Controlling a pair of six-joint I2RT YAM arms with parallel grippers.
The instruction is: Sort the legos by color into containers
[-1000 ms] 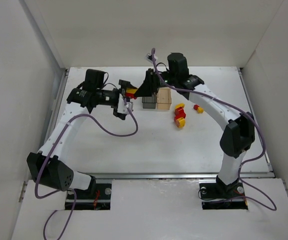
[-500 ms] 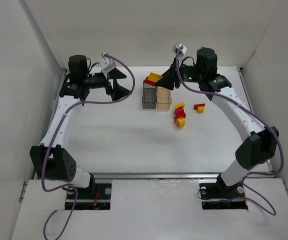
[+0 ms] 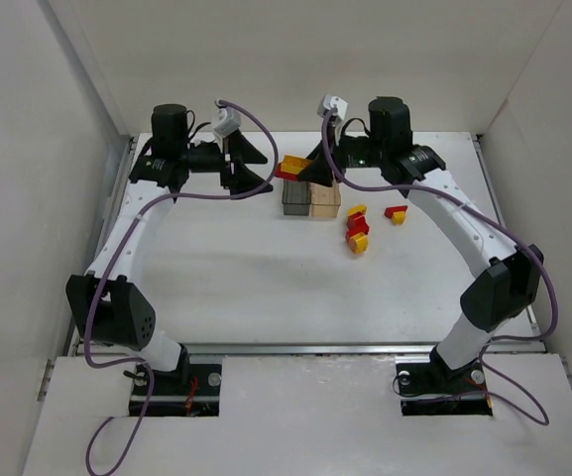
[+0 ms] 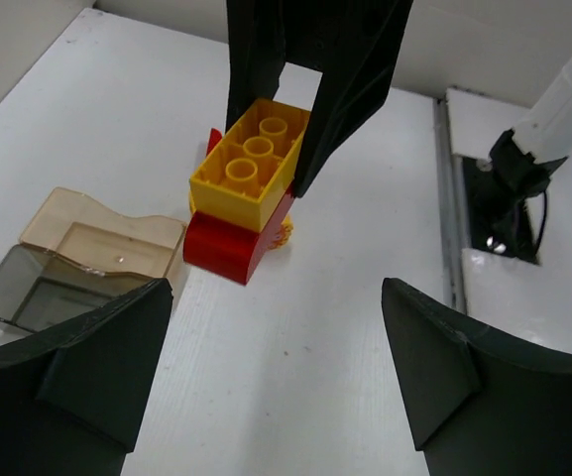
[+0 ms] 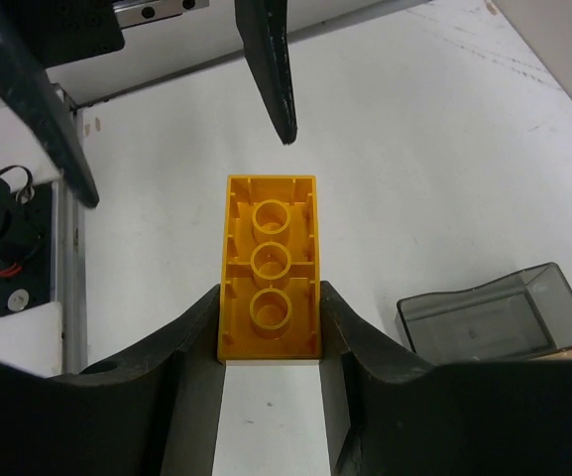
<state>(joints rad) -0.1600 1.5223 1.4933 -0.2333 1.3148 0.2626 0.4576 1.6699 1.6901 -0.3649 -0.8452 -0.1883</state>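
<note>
I need to let go of the yellow brick with my right gripper inside the tan bin (image 3: 325, 194), next to the smoky grey bin.
My right gripper (image 3: 303, 171) is shut on a yellow brick (image 5: 269, 268), seen from its hollow underside in the right wrist view. A red brick (image 4: 228, 246) is stuck to it; the pair (image 3: 290, 166) hangs above the grey bin. My left gripper (image 3: 248, 165) is open and empty and faces the held pair from the left; its fingers (image 4: 77, 367) frame the pair in the left wrist view. The smoky grey bin (image 3: 295, 197) and the tan bin (image 3: 326, 196) stand joined on the table. Their insides look empty.
Loose red and yellow bricks (image 3: 357, 229) lie right of the bins, with a small red and yellow one (image 3: 396, 212) beyond them. White walls enclose the table on three sides. The grey bin also shows in the right wrist view (image 5: 494, 317).
A second ago both grippers met at the brick pair. The left gripper has moved toward the back and turned. The right gripper keeps the pair and has shifted right.
</note>
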